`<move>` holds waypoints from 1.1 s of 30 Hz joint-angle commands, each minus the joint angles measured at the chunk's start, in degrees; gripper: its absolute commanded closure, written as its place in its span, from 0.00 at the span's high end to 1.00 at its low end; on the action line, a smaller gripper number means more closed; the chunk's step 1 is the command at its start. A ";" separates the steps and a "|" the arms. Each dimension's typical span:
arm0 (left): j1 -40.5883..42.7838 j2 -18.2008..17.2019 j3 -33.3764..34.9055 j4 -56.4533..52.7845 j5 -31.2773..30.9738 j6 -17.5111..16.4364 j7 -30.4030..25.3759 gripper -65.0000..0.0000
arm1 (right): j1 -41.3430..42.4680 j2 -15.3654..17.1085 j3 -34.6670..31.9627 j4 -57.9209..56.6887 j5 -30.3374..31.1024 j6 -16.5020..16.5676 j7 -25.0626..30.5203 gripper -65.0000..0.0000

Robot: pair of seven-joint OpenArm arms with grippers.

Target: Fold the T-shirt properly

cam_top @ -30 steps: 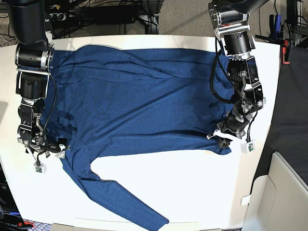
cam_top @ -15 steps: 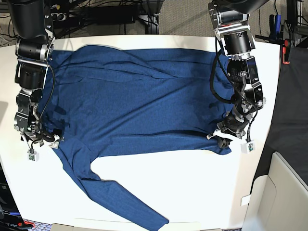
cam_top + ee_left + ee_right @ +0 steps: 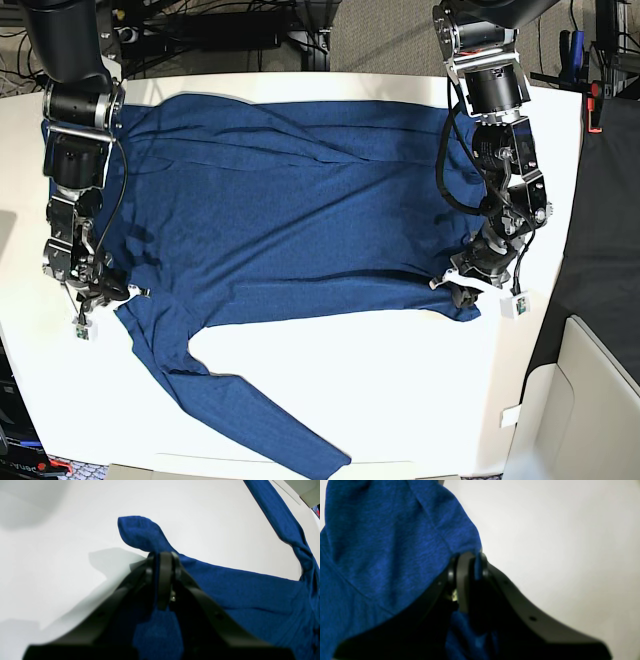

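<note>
Next, the left gripper releases the hem corner on the T-shirt's body, at the hem end [image 3: 474, 206], close to its far side edge.
The T-shirt [image 3: 300, 210], dark blue with long sleeves, lies spread flat on the white table [image 3: 400, 390]. One sleeve [image 3: 250, 410] trails toward the front edge. My left gripper [image 3: 463, 290] is shut on the shirt's hem corner at the right. In the left wrist view that gripper [image 3: 163, 556] pinches the T-shirt [image 3: 237, 585], and a small flap pokes out past the tips. My right gripper [image 3: 104, 293] is shut on the shirt's edge near the sleeve at the left. In the right wrist view the right gripper [image 3: 470, 556] holds a fold of the T-shirt [image 3: 390, 545].
A beige bin [image 3: 585, 400] stands off the table's front right corner. Black fabric [image 3: 600, 230] covers the area right of the table. Cables and stand legs [image 3: 230, 30] run behind the back edge. A red tool [image 3: 597, 105] sits at the far right.
My right gripper has gone from open to shut on the shirt's left edge, and its arm has shifted slightly toward the back. The left arm has not moved.
</note>
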 commanded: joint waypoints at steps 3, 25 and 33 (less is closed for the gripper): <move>-0.93 -0.36 -0.16 1.31 -0.77 -0.47 -1.30 0.00 | -0.43 0.61 2.38 5.61 0.33 0.41 0.67 0.04; 9.97 -0.36 0.01 18.62 -0.77 -0.47 -1.22 0.00 | -14.15 0.53 19.08 34.54 0.42 14.57 -16.29 0.04; 17.53 -0.36 -0.34 27.77 -0.77 -0.47 -1.22 0.00 | -19.60 -2.11 26.38 47.28 0.51 20.28 -24.03 0.04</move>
